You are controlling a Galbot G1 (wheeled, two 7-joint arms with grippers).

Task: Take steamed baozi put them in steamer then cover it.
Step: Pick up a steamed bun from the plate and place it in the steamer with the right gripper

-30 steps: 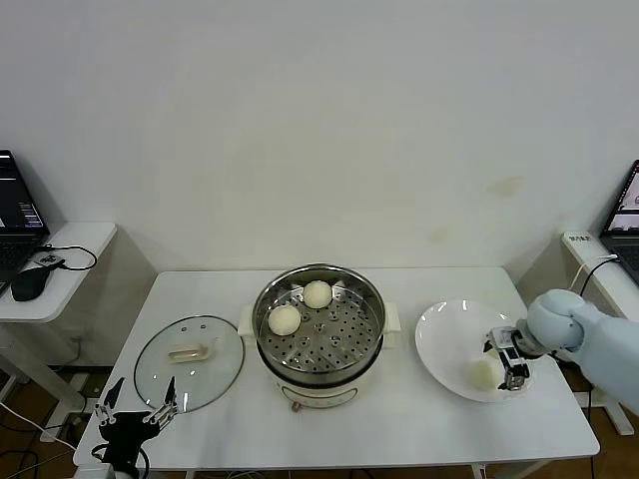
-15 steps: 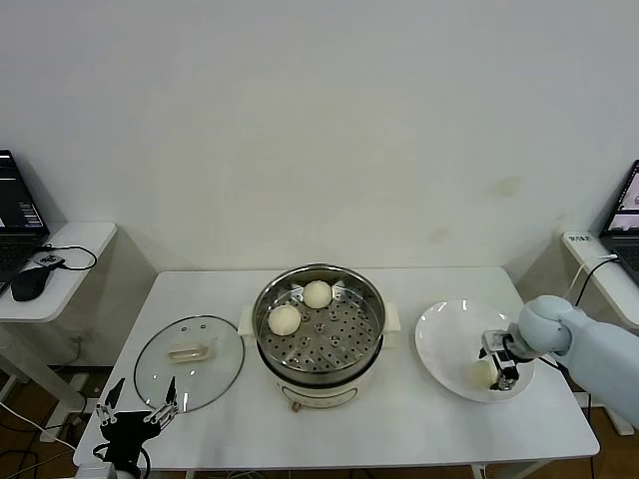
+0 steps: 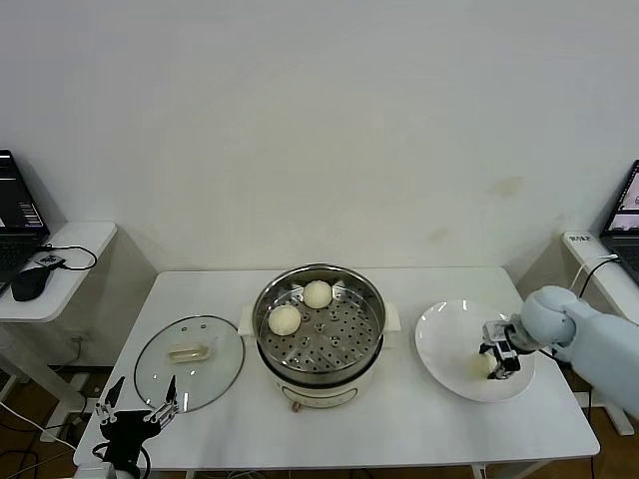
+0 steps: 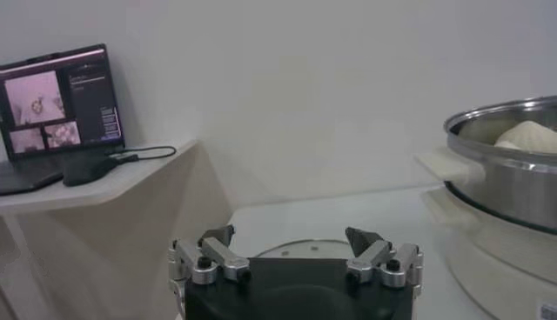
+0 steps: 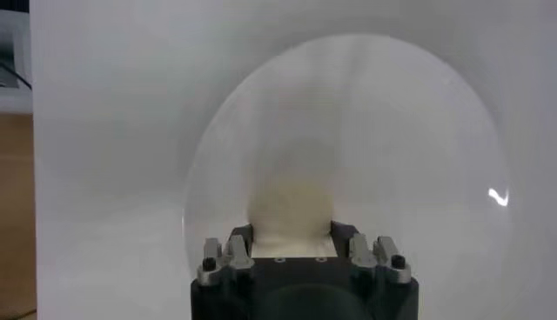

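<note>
I need to release the baozi from my right gripper on the bare front part of the steamer's tray (image 3: 318, 350), near the front rim.
Two steamed baozi (image 3: 318, 293) (image 3: 285, 319) lie on the perforated tray of the steel steamer (image 3: 371, 299) in the middle of the table. Another baozi (image 3: 482, 365) (image 5: 290, 204) rests on the white plate (image 3: 444, 339) (image 5: 392, 130) to the right. My right gripper (image 3: 496, 359) (image 5: 292, 230) is shut on it, a jaw pressing each side. The glass cover (image 3: 215, 374) (image 4: 305, 250) lies flat left of the steamer (image 4: 505, 165). My left gripper (image 3: 135, 411) (image 4: 290, 235) hangs open at the table's front left edge, just short of the cover.
A side table (image 3: 70, 244) at the left carries a laptop (image 3: 15, 220) (image 4: 57, 109) and a mouse (image 3: 28, 282). Another laptop (image 3: 627, 215) stands at the far right. The table's front edge (image 3: 329, 465) runs close below the steamer.
My right gripper has shut on the baozi on the plate and shifted slightly toward the plate's middle. The left arm has not moved.
</note>
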